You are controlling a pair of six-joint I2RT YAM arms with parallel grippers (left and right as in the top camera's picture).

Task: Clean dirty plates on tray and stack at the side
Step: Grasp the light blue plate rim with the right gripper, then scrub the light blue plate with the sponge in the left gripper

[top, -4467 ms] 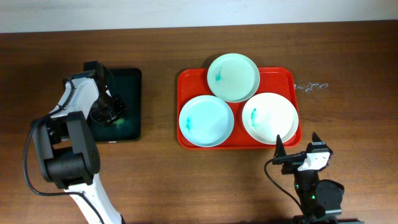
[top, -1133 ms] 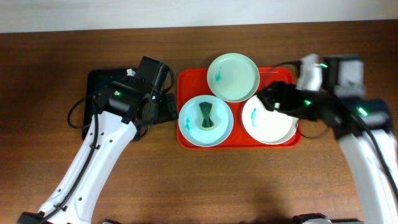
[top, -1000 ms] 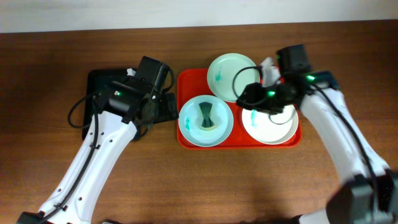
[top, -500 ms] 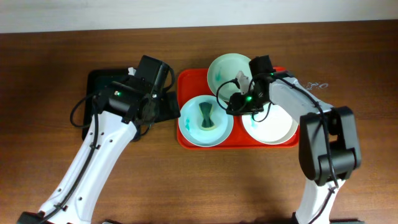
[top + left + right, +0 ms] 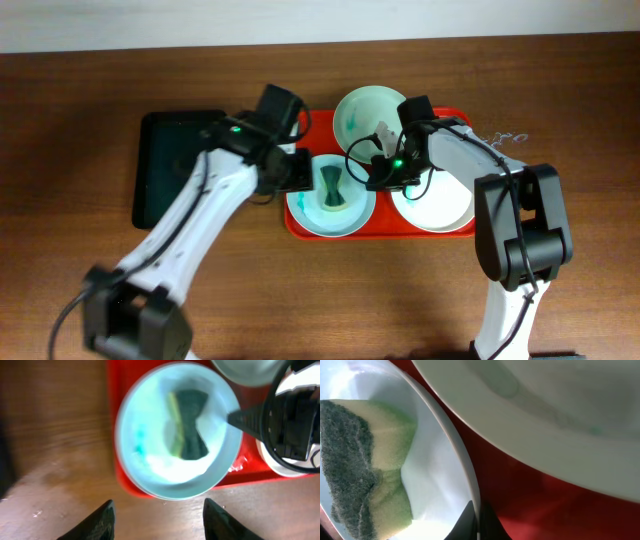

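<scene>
My right gripper needs to set the pale blue plate down and let go on the bare table (image 5: 538, 135) next to the red tray, beyond the white plate.
On the red tray (image 5: 385, 226) lie a mint green plate (image 5: 365, 115), a white plate (image 5: 440, 205) and a pale blue plate (image 5: 315, 210). A green-and-yellow sponge (image 5: 333, 187) rests in the blue plate. My right gripper (image 5: 378, 172) is shut on that plate's right rim; the right wrist view shows one finger on each side of the rim (image 5: 479, 520), the sponge (image 5: 365, 460) just beyond. My left gripper (image 5: 159, 525) hangs open over the blue plate's (image 5: 150, 470) left edge, holding nothing. A teal smear (image 5: 139, 442) marks the plate.
A black tray (image 5: 165, 170) lies left of the red tray, partly under my left arm. The mint plate (image 5: 545, 410) overhangs close to the right gripper. Bare wooden table lies in front of the tray and to its right.
My left arm has swung right, from beside the black tray to over the blue plate. The right gripper has closed on that plate's rim.
</scene>
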